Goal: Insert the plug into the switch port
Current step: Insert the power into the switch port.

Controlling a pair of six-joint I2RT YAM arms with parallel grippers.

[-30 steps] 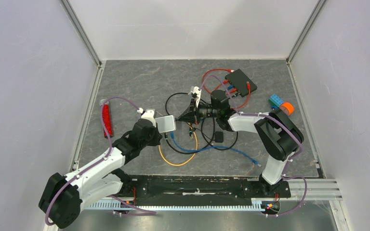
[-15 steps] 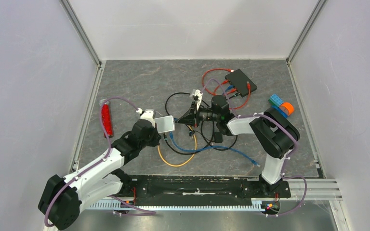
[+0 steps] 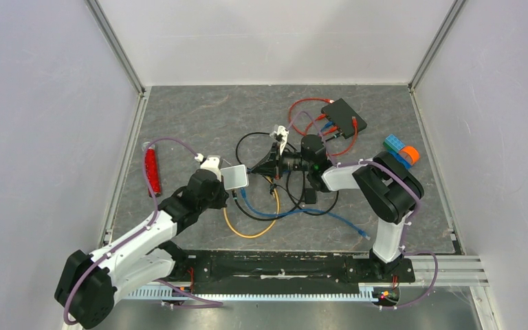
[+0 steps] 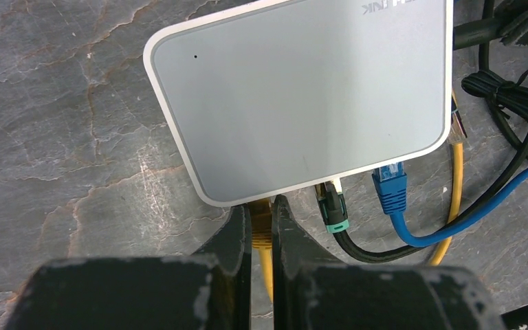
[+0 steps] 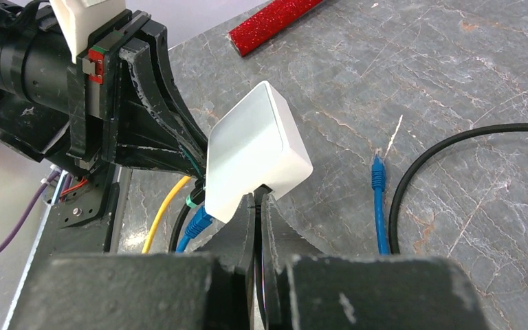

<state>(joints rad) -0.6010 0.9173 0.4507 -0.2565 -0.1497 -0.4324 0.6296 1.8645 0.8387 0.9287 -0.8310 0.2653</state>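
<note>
Next, my left gripper releases the yellow plug on the table (image 3: 195, 170), leaving it plugged into the white switch beside the red glitter stick.
The white switch (image 3: 235, 177) is held up off the table between my grippers; it also shows in the left wrist view (image 4: 302, 96) and in the right wrist view (image 5: 254, 148). My left gripper (image 3: 229, 194) (image 4: 262, 210) is shut on the yellow plug (image 4: 262, 223), whose tip is at the switch's near edge, under its rim. A black plug with a green boot (image 4: 333, 210) and a blue plug (image 4: 390, 189) sit in ports beside it. My right gripper (image 3: 256, 169) (image 5: 257, 199) is shut on a thin black cable at the switch's right end.
A black switch (image 3: 344, 117) with red cables sits at the back right. A red glitter stick (image 3: 152, 170) lies at the left. Coloured blocks (image 3: 402, 150) are at the right. Looped black, yellow and blue cables (image 3: 275, 206) lie between the arms, with a loose blue plug (image 5: 378, 172).
My right gripper has moved left towards the switch, and the switch has shifted slightly left. The left arm has hardly moved.
</note>
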